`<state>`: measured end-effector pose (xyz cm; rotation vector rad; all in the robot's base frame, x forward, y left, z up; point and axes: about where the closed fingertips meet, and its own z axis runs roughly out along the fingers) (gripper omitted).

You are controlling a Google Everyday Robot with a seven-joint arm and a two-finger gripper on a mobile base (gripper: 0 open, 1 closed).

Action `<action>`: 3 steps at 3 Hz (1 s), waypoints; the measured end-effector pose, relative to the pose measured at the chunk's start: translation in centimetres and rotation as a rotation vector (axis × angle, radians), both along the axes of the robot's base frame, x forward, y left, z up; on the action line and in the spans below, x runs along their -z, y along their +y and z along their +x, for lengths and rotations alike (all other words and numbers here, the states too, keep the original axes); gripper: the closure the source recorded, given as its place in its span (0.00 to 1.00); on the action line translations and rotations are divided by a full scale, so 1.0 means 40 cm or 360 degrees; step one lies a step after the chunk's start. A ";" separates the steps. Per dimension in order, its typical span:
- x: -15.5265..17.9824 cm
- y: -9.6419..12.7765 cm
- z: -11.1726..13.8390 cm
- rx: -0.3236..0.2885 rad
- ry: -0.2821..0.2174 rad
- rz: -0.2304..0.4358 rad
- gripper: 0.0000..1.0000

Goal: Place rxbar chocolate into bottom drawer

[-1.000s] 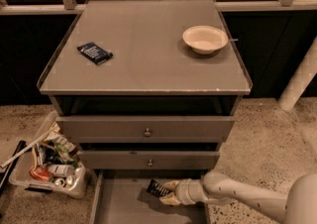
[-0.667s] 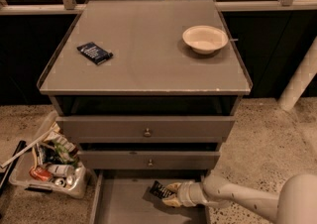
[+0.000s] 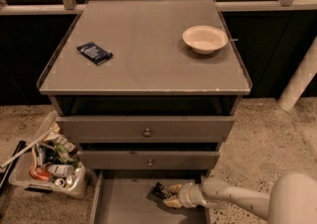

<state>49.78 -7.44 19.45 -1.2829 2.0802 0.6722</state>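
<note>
I will lower the rxbar chocolate further, then open my gripper and let go of it on the middle of the bottom drawer's grey bottom (image 3: 156,198). It's too early to let go, as the bar is still held above that bottom.
The bottom drawer (image 3: 124,203) is pulled out at the foot of the grey cabinet, a shallow grey tray. My gripper (image 3: 167,195) reaches into it from the right, low over the drawer floor. It is shut on the rxbar chocolate (image 3: 159,192), a small dark bar that sticks out to the left of the fingers. The bar sits just above or on the drawer floor; I cannot tell which.
Two upper drawers with round knobs (image 3: 147,132) are shut. On the cabinet top lie a dark blue packet (image 3: 94,52) and a white bowl (image 3: 205,38). A clear bin of clutter (image 3: 49,161) stands on the floor at left. A white post (image 3: 299,77) is at right.
The gripper with the bar has shifted slightly lower in the bottom drawer. Nothing else has moved.
</note>
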 end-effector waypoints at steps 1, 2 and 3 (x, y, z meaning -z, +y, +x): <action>0.003 0.014 -0.005 -0.0025 -0.0008 0.0003 1.00; 0.064 0.042 -0.015 -0.0048 0.0022 -0.0038 1.00; 0.131 0.055 -0.017 -0.0040 0.0040 -0.0049 1.00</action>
